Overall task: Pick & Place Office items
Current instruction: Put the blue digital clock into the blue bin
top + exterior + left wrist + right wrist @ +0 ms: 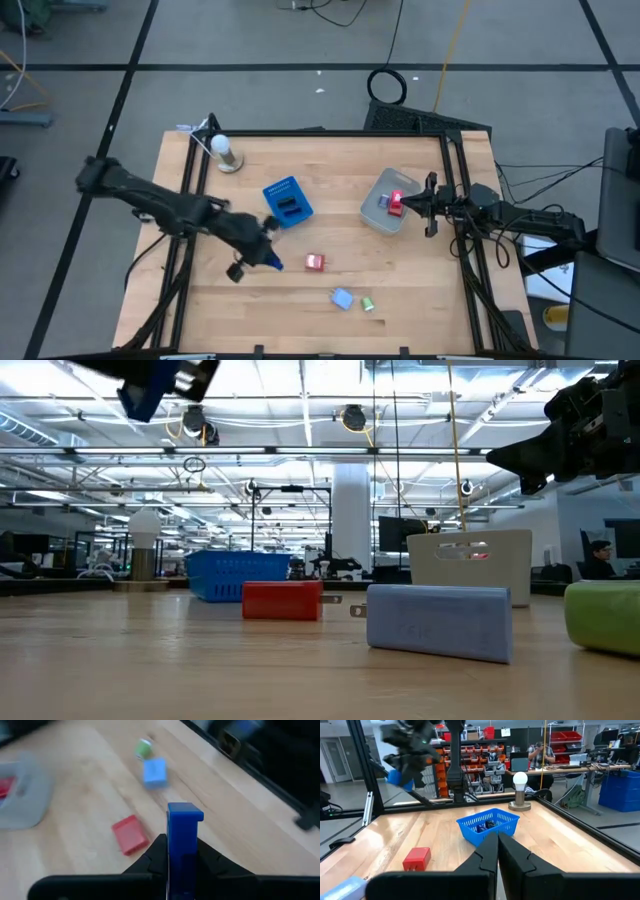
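Note:
The robot's left gripper will release the dark blue piece next to the dark pieces inside the blue tray [293,213].
My left gripper [264,252] hangs above the table's middle-left and is shut on a dark blue piece [184,837], which also shows high up in the low view [140,398]. On the table lie a red piece [315,262], a light blue piece [342,298] and a green piece [367,304]. Another red piece [395,203] sits in the grey tub [382,212]. Dark pieces lie in the blue tray [287,200]. My right gripper [497,851] is shut and empty, held above the table beside the tub's right edge [428,205]. My left gripper pinches the dark blue piece between its two fingers, which sit on the piece's two broad sides near its rear end [181,862]. The free end [185,812] sticks out past the fingertips. The piece is lifted clear, high above the table.
A lamp with a white bulb [225,152] stands at the far left corner. The black frame rails run along the table's left and right sides [458,190]. Bare wood lies between the tray and the near edge, apart from the three loose pieces.

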`<state>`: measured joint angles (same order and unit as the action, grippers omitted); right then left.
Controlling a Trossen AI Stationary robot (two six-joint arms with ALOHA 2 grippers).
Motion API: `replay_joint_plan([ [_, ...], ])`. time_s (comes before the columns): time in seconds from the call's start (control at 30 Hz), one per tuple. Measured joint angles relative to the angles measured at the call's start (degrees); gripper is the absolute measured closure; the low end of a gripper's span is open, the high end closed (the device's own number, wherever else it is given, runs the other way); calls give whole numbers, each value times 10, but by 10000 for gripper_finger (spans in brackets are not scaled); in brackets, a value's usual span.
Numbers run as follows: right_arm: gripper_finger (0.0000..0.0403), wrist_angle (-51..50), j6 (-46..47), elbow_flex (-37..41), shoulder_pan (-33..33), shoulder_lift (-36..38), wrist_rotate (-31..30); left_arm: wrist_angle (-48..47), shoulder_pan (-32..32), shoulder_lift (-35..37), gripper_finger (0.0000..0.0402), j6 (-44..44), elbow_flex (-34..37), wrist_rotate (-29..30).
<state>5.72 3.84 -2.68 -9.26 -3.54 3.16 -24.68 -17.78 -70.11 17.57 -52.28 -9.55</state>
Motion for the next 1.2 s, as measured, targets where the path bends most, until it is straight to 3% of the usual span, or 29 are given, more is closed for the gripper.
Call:
replay_joint_plan([
  [0.1,399,0,0,0,0,-3,0,97,8,97,357,-64,103,62],
  [0.23,399,0,0,0,0,-4,0,193,-12,231,357,-129,218,224],
  [0.33,399,0,8,0,0,-4,0,221,-24,325,357,-169,284,309],
  [0.47,399,0,15,0,0,-4,-1,229,-27,429,357,-223,349,372],
  [0.63,399,-2,15,0,0,-4,-1,227,-26,523,357,-257,399,397],
  [0.93,399,-5,15,0,0,-6,-1,193,-18,609,347,-300,433,450],
  [1.2,399,3,14,0,0,-20,-1,210,26,583,357,-396,435,539],
])
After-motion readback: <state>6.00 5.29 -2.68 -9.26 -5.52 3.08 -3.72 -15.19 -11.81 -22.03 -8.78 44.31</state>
